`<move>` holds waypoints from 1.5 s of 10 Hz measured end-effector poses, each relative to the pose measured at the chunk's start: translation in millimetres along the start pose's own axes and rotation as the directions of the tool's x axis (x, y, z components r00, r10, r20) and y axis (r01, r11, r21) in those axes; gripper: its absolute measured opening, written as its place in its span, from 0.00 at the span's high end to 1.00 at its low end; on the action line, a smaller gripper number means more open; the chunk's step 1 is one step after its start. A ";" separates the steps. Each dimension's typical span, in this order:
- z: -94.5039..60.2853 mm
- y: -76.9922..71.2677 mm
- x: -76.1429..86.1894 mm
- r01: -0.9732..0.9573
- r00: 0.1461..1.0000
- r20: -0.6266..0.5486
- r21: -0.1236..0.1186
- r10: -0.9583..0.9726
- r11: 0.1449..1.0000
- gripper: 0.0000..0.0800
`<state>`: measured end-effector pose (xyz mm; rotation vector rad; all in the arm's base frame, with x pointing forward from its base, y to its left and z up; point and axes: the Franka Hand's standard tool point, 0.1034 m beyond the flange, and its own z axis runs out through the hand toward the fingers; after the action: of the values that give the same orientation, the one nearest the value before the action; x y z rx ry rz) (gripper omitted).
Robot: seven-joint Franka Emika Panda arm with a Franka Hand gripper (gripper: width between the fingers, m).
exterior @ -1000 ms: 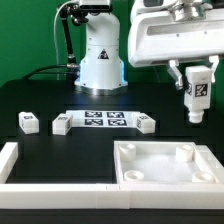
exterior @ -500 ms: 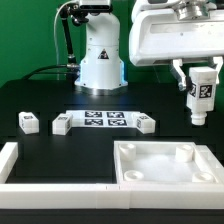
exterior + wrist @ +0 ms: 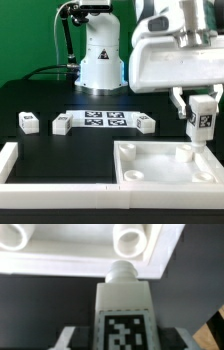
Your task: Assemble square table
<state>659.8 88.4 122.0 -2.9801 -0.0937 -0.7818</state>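
Observation:
The gripper should release the tagged leg upright in the tabletop's near corner socket point(image 3: 204, 178) point(image 3: 130, 244) that is farthest from the loose legs.
The white square tabletop point(image 3: 165, 168) lies upside down at the front right, with round sockets in its corners. My gripper point(image 3: 200, 108) is shut on a white tagged leg point(image 3: 200, 122), held upright just above the top's near right corner. In the wrist view the leg point(image 3: 122, 303) runs out between my fingers point(image 3: 70, 339), its peg tip close to the tabletop's rim point(image 3: 80, 266), a short way from a round socket point(image 3: 130, 242). Three more legs point(image 3: 27, 122), point(image 3: 61, 125), point(image 3: 146, 123) lie on the black table.
The marker board point(image 3: 103, 120) lies flat between two of the loose legs. A long low white border wall point(image 3: 55, 187) runs along the front and the exterior view's left. The robot's base point(image 3: 98, 55) stands at the back.
My gripper has come down with the leg, from well above the table to just over the tabletop's near right corner. Nothing else has moved.

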 end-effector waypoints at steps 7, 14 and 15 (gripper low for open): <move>27.5 -8.5 -10.0 0.013 1.000 0.022 0.004 -0.013 1.000 0.64; 42.5 -7.3 -18.8 0.013 0.999 0.030 0.001 -0.014 1.000 0.64; 44.8 -7.2 -20.2 0.013 0.999 0.032 0.001 -0.014 1.000 0.64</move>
<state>663.6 97.9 73.4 -2.9947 -0.1159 -0.7349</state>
